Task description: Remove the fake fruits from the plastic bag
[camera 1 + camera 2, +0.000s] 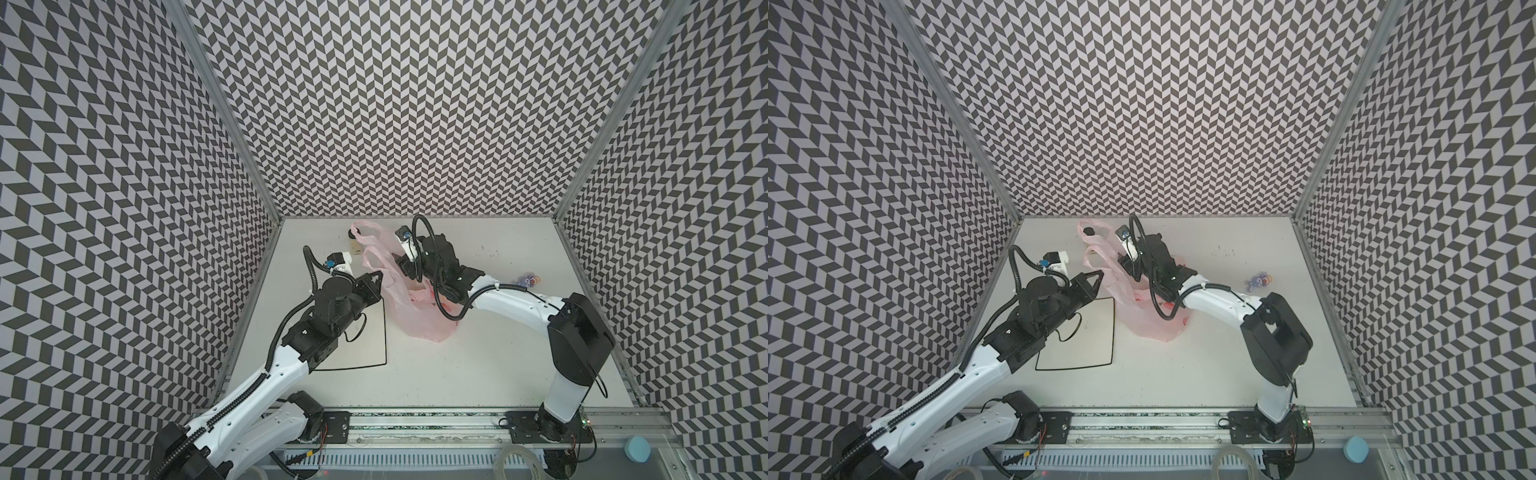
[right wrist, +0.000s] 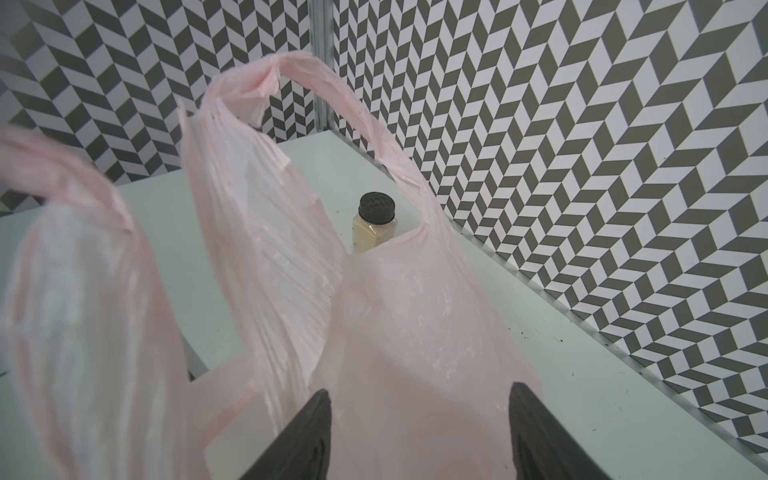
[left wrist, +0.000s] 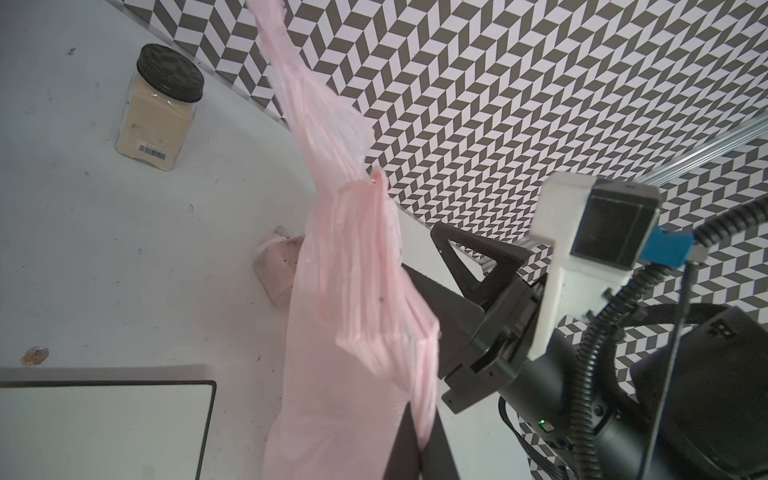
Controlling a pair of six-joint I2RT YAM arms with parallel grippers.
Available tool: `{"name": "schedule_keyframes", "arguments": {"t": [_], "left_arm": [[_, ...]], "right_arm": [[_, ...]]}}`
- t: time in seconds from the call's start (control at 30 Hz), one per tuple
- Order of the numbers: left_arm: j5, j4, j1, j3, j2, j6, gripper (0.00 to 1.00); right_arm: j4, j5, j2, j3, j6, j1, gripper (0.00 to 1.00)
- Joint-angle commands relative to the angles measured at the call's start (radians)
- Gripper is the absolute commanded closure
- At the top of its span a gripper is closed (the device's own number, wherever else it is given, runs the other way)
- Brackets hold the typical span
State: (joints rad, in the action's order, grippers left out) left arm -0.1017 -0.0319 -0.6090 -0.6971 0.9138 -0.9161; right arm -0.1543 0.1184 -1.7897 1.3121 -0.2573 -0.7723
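Observation:
Next, my right gripper grabs the far handle (image 1: 374,228) and pulls it away from my left gripper, because the bag's loop handles lean together over the bag's opening.
The pale pink plastic bag (image 1: 409,316) stands crumpled mid-table in both top views, its loop handles (image 2: 266,83) raised toward the back wall. My left gripper (image 3: 419,436) is shut on a gathered fold of the bag's left edge and holds it up; a top view shows its tip (image 1: 380,274) at the bag's side. My right gripper (image 2: 419,399) is open above the bag's mouth, fingers (image 2: 316,419) wide apart with only pink film between them. The fake fruits are hidden inside the bag. Red patches (image 1: 1167,305) show through the film; whether they are fruit or print I cannot tell.
A white black-rimmed square plate (image 1: 374,340) lies left of the bag, under my left arm. A jar with a black lid (image 2: 374,224) stands behind the bag near the back wall. A purple toy figure (image 1: 528,280) lies to the right.

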Motion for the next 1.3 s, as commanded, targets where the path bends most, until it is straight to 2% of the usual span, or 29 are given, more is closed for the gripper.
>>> {"name": "schedule_keyframes", "arguments": {"t": [0.0,0.2,0.33,0.53,0.7,0.8,0.93,1.0,1.17,1.27], "left_arm": [[-0.039,-0.024,-0.009,0.01,-0.023,-0.015,1.0],[-0.059,-0.046,-0.013,0.019,-0.045,-0.034,1.0],[-0.064,-0.052,-0.015,0.028,-0.064,-0.044,1.0],[-0.071,-0.08,-0.021,0.033,-0.081,-0.056,1.0],[-0.083,-0.1,-0.029,0.033,-0.096,-0.065,1.0],[-0.095,-0.106,-0.035,0.037,-0.106,-0.077,1.0],[-0.12,-0.126,-0.039,0.027,-0.121,-0.096,1.0],[-0.144,-0.138,-0.041,0.022,-0.13,-0.109,1.0],[-0.206,-0.099,-0.04,0.003,-0.147,-0.095,1.0],[-0.245,-0.024,-0.037,-0.011,-0.138,-0.005,1.0]], "right_arm": [[-0.059,-0.03,0.032,-0.001,-0.014,-0.013,0.29],[-0.021,-0.063,0.127,-0.08,-0.089,-0.018,0.22],[-0.017,-0.021,0.146,-0.134,-0.156,-0.018,0.19],[-0.024,0.037,0.048,-0.092,-0.224,-0.018,0.21],[-0.07,0.076,-0.042,0.017,-0.186,-0.022,0.26],[-0.11,0.105,-0.094,0.078,-0.161,-0.029,0.36],[-0.144,0.145,-0.118,0.13,-0.106,-0.033,0.73],[-0.146,0.153,-0.098,0.133,-0.065,-0.032,0.87],[-0.213,0.19,0.038,0.053,0.099,-0.014,1.0],[-0.21,0.185,0.132,0.011,0.227,0.026,1.0]]}}
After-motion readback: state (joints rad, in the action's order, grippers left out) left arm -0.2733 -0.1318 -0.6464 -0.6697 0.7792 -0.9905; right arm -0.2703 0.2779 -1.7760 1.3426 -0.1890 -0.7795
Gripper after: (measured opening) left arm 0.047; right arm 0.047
